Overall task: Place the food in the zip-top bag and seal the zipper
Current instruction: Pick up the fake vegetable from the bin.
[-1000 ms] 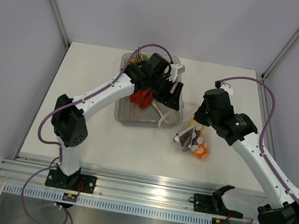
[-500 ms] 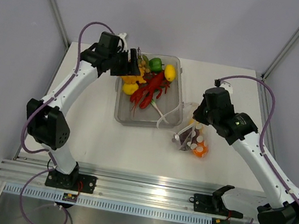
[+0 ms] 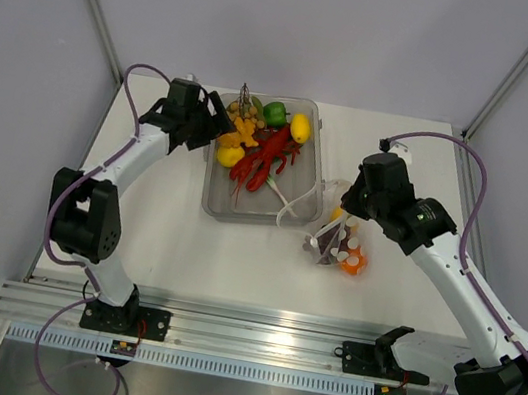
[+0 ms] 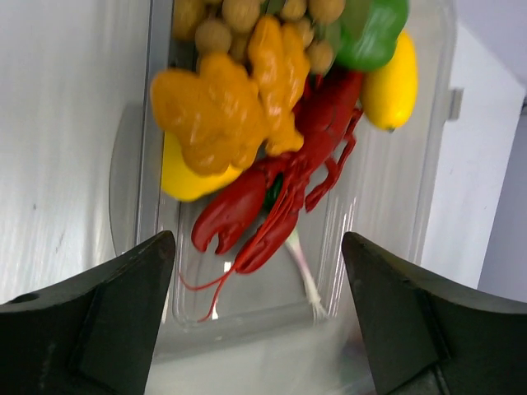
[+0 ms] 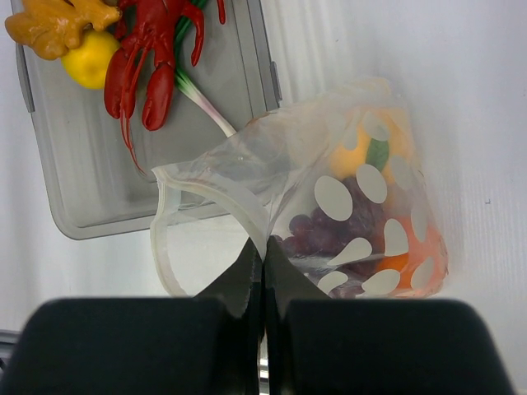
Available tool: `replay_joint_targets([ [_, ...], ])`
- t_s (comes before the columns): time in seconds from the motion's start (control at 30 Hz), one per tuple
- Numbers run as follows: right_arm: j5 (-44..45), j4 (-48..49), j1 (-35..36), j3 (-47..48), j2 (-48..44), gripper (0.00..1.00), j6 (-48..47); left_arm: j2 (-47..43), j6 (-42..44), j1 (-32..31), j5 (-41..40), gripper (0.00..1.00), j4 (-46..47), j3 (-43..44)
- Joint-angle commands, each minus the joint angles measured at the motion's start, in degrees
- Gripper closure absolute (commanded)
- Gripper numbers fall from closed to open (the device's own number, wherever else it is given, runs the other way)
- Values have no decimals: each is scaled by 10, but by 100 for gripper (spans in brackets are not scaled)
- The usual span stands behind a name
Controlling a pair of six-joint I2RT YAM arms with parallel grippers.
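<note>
Next, I move my left gripper to the lumpy orange piece's middle [image 3: 240, 136] [image 4: 232, 113], next to the lobster in the tray, and close it there.
The zip-top bag [image 5: 362, 222], clear with white dots, lies on the table right of the tray [image 3: 341, 249]. Purple grapes [image 5: 317, 230] and orange pieces show inside it. My right gripper [image 5: 263, 247] is shut on the zipper strip [image 5: 219, 196] at the bag's gaping mouth. More food sits in the clear tray [image 4: 379, 206]: a red lobster [image 4: 280, 197], a yellow lemon [image 4: 391, 82], a green pepper [image 4: 370, 29] and a lumpy orange piece [image 4: 230, 107]. My left gripper [image 4: 259, 321] hovers at the tray's left rear edge [image 3: 217, 125], open, with nothing between its fingers.
The tray [image 3: 242, 209] stands at the middle back of the white table. A pale spring-onion stalk [image 4: 305, 271] lies in it near the lobster. Grey walls and frame posts close in the table's sides and back.
My left arm has swung from over the tray's right side to its left rear edge, and its jaws have widened. The right arm and the bag have stayed put.
</note>
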Motion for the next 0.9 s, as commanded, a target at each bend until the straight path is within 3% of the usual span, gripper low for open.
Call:
replay_joint_targets([
  [0.0, -4, 14, 2, 23, -14, 100, -1, 17, 13, 16, -28, 18, 43, 36],
  [0.13, -7, 16, 2, 23, -8, 100, 0, 52, 5, 20, 13, 19, 48, 37],
  [0.27, -9, 18, 2, 24, -4, 100, 0, 17, -25, 8, 5, 14, 109, -23],
  [0.67, -14, 21, 2, 20, -2, 100, 5, 4, -108, -62, -217, 12, 110, -41],
  [0.87, -10, 15, 2, 22, -2, 100, 2, 22, -123, -71, -244, 11, 164, -62],
])
